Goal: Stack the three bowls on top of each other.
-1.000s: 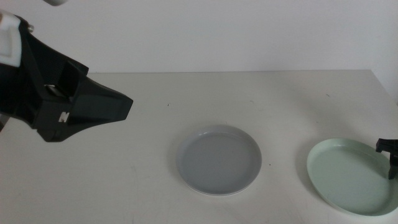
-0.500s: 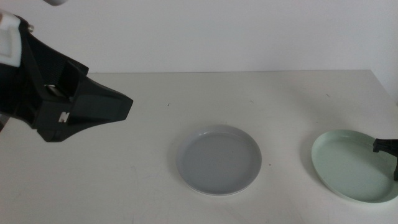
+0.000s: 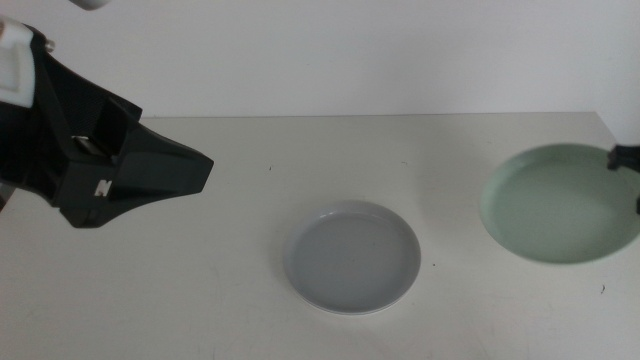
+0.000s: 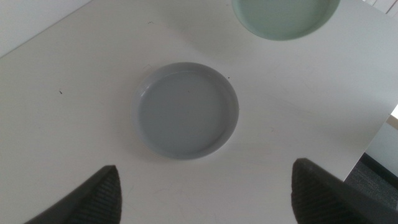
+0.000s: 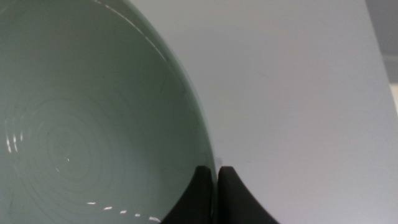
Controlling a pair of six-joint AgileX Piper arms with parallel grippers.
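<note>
Next, my right gripper lets go of the mint green bowl inside the grey-blue bowl (image 3: 351, 256) near the middle of the table.
A pale grey-blue bowl (image 3: 352, 257) rests flat on the white table, near its middle; the left wrist view looks down on this same bowl (image 4: 186, 110). A pale mint green bowl (image 3: 555, 203) hangs tilted above the table's right side. My right gripper (image 3: 630, 165) holds it at the right rim, and in the right wrist view that gripper (image 5: 216, 186) has its jaws shut on the edge of the green bowl (image 5: 81, 124). My left gripper (image 3: 200, 172) hovers high over the left of the table. Its jaws stand wide open and hold nothing (image 4: 208, 199).
The white table (image 3: 230, 300) ends at its right edge close to the green bowl, with the floor below showing past a table corner (image 4: 373, 143). A plain white wall stands behind the table.
The right gripper has lifted the green bowl off the table, tilted it, and carried it up and slightly left. The grey-blue bowl and left arm have not moved.
</note>
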